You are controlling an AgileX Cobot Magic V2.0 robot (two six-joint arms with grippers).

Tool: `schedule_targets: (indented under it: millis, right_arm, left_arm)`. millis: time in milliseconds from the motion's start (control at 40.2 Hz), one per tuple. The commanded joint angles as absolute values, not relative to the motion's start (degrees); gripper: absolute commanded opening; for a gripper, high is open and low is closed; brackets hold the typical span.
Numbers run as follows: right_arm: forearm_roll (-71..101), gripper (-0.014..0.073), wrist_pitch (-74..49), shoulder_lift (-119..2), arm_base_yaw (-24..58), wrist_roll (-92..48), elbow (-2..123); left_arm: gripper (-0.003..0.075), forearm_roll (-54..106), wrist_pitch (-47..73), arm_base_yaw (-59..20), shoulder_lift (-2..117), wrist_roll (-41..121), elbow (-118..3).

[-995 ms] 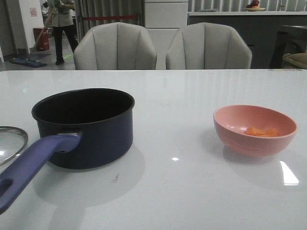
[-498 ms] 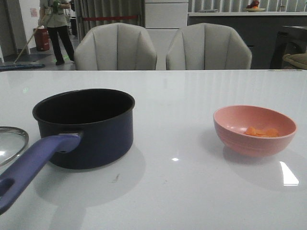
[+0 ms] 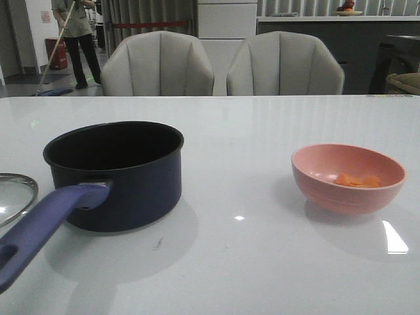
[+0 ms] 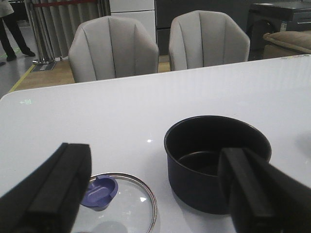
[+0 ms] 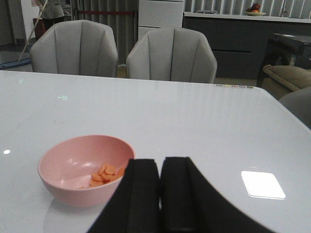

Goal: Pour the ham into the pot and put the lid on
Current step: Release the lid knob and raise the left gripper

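I need to next close my right gripper on the pink bowl's rim point(image 3: 399, 172) point(image 5: 133, 155), on the side farthest from the pot, to lift the ham.
The dark navy pot point(image 3: 115, 172) stands empty on the white table at the left, its long purple-blue handle point(image 3: 41, 226) reaching toward the near edge. The glass lid point(image 3: 13, 197) lies flat just left of the pot, its blue knob point(image 4: 98, 190) up. Orange ham slices point(image 3: 357, 180) rest in a pink bowl point(image 3: 348, 178) at the right. My left gripper point(image 4: 155, 187) hovers open above the lid point(image 4: 121, 201) and the pot point(image 4: 216, 160), holding nothing. My right gripper point(image 5: 160, 194) is shut and empty, just beside the bowl point(image 5: 85, 167) with the ham point(image 5: 106, 174).
Two grey chairs point(image 3: 223, 64) stand behind the table's far edge. A person point(image 3: 77, 29) mops the floor far at the back left. Neither arm shows in the front view.
The pot, lid and bowl have not moved. Only the person in the background has shifted.
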State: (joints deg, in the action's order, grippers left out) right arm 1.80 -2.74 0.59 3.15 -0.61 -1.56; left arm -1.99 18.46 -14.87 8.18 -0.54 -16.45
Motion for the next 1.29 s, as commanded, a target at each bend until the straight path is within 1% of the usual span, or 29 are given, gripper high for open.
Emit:
schedule_targets:
  millis: [0, 50, 100, 149, 224, 323, 423, 771, 846, 896, 1020, 1070, 1120, 1269]
  right_arm:
    - [1.2, 0.0160, 7.0, 1.7, 2.7, -0.7, -1.2]
    - [1.2, 0.0160, 10.1, 1.7, 2.8, -0.7, -0.9]
    - [1.2, 0.0160, 9.9, 1.6, 2.8, -0.7, 0.4]
    - [1.2, 0.0160, 6.8, 0.8, 2.8, -0.7, 3.1]
    - [1.2, 0.0160, -1.0, -2.3, 2.8, -0.7, 7.8]
    - [1.2, 0.0160, -10.8, -9.5, 2.8, -0.7, 15.5]
    - [1.2, 0.0160, -16.5, -15.4, 2.8, -0.7, 19.4]
    - [1.5, 0.0167, -16.1, -24.9, 2.8, -0.8, 21.4]
    - [2.0, 0.0209, -16.7, -28.8, 2.8, -0.8, 23.6]
    - [2.5, 0.0255, -17.1, -32.3, 2.8, -0.8, 25.4]
    - [5.4, 0.0405, -17.3, -41.2, 2.8, -0.8, 30.2]
    - [6.3, 0.0444, -17.3, -44.7, 2.8, -0.8, 32.5]
    - [7.1, 0.0461, -17.3, -48.3, 2.8, -0.8, 34.6]
    - [9.9, 0.0463, -19.9, -62.0, 2.8, -0.8, 43.0]
  left_arm:
    - [0.0561, -2.2, 13.4, -15.3, 8.7, -0.6, -17.9]
    - [0.0561, -2.2, 13.5, -15.4, 8.7, -0.6, -17.9]
    - [0.0561, -2.2, 13.5, -15.8, 8.7, -0.6, -17.9]
    - [0.0561, -2.2, 13.5, -16.3, 8.7, -0.6, -17.9]
    - [0.0561, -2.2, 13.5, -16.7, 8.7, -0.6, -17.9]
    - [0.0561, -2.2, 14.3, -16.7, 8.7, -0.6, -17.9]
    - [0.0561, -2.2, 14.2, -16.7, 8.7, -0.6, -17.9]
    - [0.0561, -2.2, 13.6, -16.7, 8.7, -0.6, -17.9]
    - [0.0561, -2.2, 13.6, -16.7, 8.7, -0.6, -17.9]
    - [0.0561, -2.2, 13.6, -16.7, 8.7, -0.6, -17.9]
    - [0.0561, -2.2, 13.7, -16.7, 8.7, -0.6, -17.9]
    - [0.0561, -2.2, 13.7, -16.7, 8.7, -0.6, -17.9]
    - [0.0561, -2.2, 13.7, -16.7, 8.7, -0.6, -17.9]
    - [0.0561, -2.2, 13.7, -16.7, 8.7, -0.6, -17.9]
